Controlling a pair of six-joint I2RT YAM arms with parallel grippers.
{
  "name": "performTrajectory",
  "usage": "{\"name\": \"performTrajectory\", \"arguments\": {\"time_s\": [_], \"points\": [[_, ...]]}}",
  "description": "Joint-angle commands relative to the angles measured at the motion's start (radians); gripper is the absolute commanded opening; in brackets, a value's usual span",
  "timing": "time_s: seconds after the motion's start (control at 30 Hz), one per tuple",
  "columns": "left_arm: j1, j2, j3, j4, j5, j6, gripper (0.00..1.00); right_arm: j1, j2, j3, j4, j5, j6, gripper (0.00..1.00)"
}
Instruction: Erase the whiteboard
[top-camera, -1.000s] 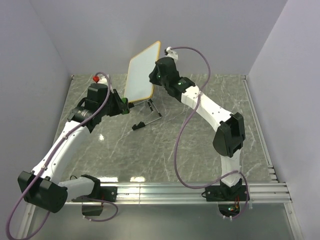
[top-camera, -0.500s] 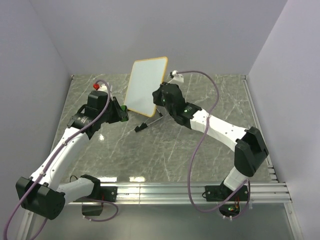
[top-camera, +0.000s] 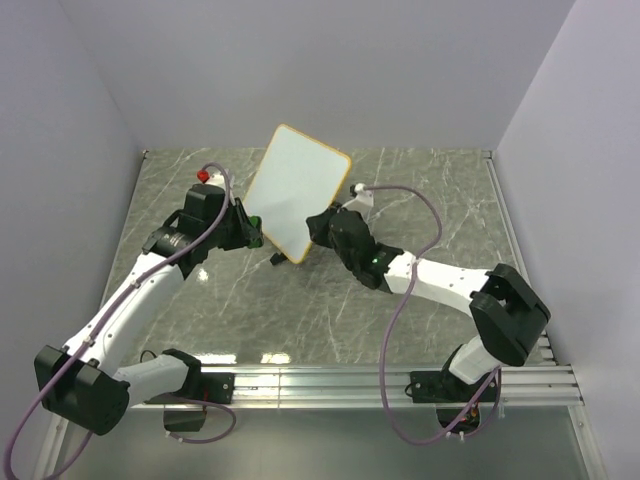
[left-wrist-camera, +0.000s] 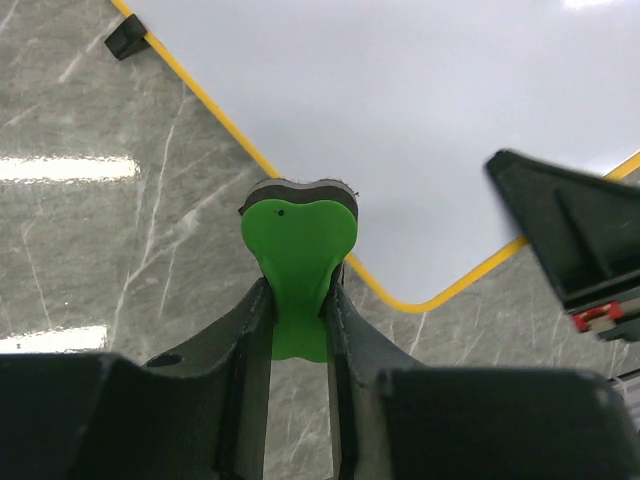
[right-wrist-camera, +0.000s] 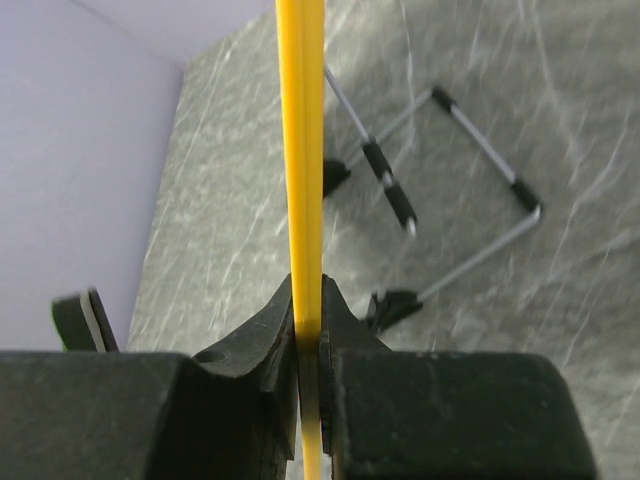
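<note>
Next, my left gripper lets go of the green eraser on the bare marble table (top-camera: 241, 279) beside the whiteboard's black foot.
The whiteboard (top-camera: 298, 188), white with a thin orange-yellow frame, hangs tilted above the table. My right gripper (top-camera: 322, 228) is shut on its lower right edge. In the right wrist view only the yellow frame edge (right-wrist-camera: 301, 150) shows, clamped in the right gripper (right-wrist-camera: 308, 310). My left gripper (top-camera: 250, 233) is shut on a green eraser (left-wrist-camera: 296, 255), whose dark felt end is held above the board's edge. No marks show on the white face (left-wrist-camera: 430, 110). The left gripper (left-wrist-camera: 296, 305) pinches the eraser's narrow stem.
A wire easel stand (right-wrist-camera: 450, 205) with black sleeves lies on the grey marble table (top-camera: 300, 310) under the board. A black foot (left-wrist-camera: 125, 38) of the stand sits on the table beside the board's frame. Lilac walls close in at left, back and right.
The right arm has drawn back toward its base, carrying the board lower and nearer and rotating it clockwise. The left gripper with the eraser has barely moved, staying near the board's lower edge.
</note>
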Motion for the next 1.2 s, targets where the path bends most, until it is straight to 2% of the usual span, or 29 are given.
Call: {"name": "performTrajectory", "arguments": {"time_s": [0.0, 0.33, 0.53, 0.77, 0.97, 1.17], "points": [[-0.011, 0.014, 0.008, 0.04, -0.016, 0.005, 0.0, 0.041, 0.06, -0.115, -0.16, -0.048, -0.034, 0.0], [-0.024, 0.035, -0.011, 0.06, -0.007, 0.002, 0.0, 0.064, 0.149, -0.198, -0.096, -0.055, -0.004, 0.0], [-0.025, 0.029, -0.034, 0.067, -0.009, -0.002, 0.0, 0.036, 0.089, -0.106, -0.247, 0.003, -0.124, 0.0], [-0.025, 0.017, -0.025, 0.059, -0.024, 0.001, 0.0, -0.041, 0.085, -0.028, -0.34, -0.012, -0.256, 0.0], [-0.025, 0.003, -0.036, 0.048, -0.024, 0.004, 0.0, -0.116, 0.112, -0.068, -0.312, -0.048, -0.251, 0.0], [-0.025, 0.0, -0.039, 0.036, -0.024, 0.013, 0.0, -0.125, 0.175, -0.106, -0.24, -0.089, -0.213, 0.0]]}}
